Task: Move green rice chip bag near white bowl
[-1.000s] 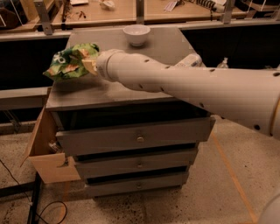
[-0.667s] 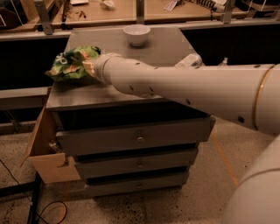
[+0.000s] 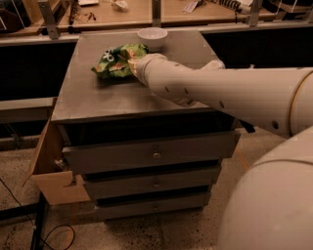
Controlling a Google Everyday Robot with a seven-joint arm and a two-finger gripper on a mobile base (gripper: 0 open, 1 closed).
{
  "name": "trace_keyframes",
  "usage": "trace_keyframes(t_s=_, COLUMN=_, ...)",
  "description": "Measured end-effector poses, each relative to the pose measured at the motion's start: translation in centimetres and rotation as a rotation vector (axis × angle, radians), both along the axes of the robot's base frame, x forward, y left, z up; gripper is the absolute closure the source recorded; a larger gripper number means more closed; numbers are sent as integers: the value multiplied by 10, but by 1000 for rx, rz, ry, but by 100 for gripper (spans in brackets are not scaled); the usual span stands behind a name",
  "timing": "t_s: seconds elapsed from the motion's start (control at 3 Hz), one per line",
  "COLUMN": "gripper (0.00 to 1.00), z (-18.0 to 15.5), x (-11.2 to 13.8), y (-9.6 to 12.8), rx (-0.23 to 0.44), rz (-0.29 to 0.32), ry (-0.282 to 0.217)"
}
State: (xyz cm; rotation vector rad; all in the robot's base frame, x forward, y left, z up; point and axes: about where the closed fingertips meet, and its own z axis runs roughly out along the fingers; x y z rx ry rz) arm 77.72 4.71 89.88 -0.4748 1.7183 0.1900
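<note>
Next, I release the green rice chip bag, now on the grey cabinet top, just in front of the white bowl [image 3: 143, 52].
The green rice chip bag [image 3: 115, 61] is crinkled and held by my gripper over the grey cabinet top [image 3: 88, 100], left of centre toward the back. The white bowl [image 3: 152, 36] stands at the back edge, just right of and behind the bag, with a small gap between them. My gripper [image 3: 131, 66] is at the bag's right end, at the tip of the white arm [image 3: 205, 90] that reaches in from the right. The arm's wrist hides most of the gripper and where it meets the bag.
The cabinet has three shut drawers [image 3: 156, 155] below its top. An open cardboard box [image 3: 51, 171] leans at its left side. A wooden bench [image 3: 127, 12] with small items runs behind. A pale object [image 3: 214, 64] shows behind the arm. Cables [image 3: 54, 234] lie on the floor.
The bag and the gripper have moved right and toward the back, from the left edge of the cabinet top to close beside the bowl. The bowl has not moved.
</note>
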Motion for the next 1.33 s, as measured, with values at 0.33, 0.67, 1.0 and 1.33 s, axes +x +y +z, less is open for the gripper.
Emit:
trace_keyframes(t_s=0.33, gripper=100, z=4, x=8, y=-7, rx=-10, rz=-19, ry=-17)
trace_keyframes(t_s=0.67, gripper=100, z=10, x=24, y=-22, rx=-25, rz=-58, ry=-48)
trace_keyframes(t_s=1.0, gripper=100, z=9, x=38, y=-40, rx=-49, rz=-112, ry=-64)
trace_keyframes(t_s=1.33, gripper=85, z=6, x=52, y=-57, rx=-60, rz=-177, ry=-71)
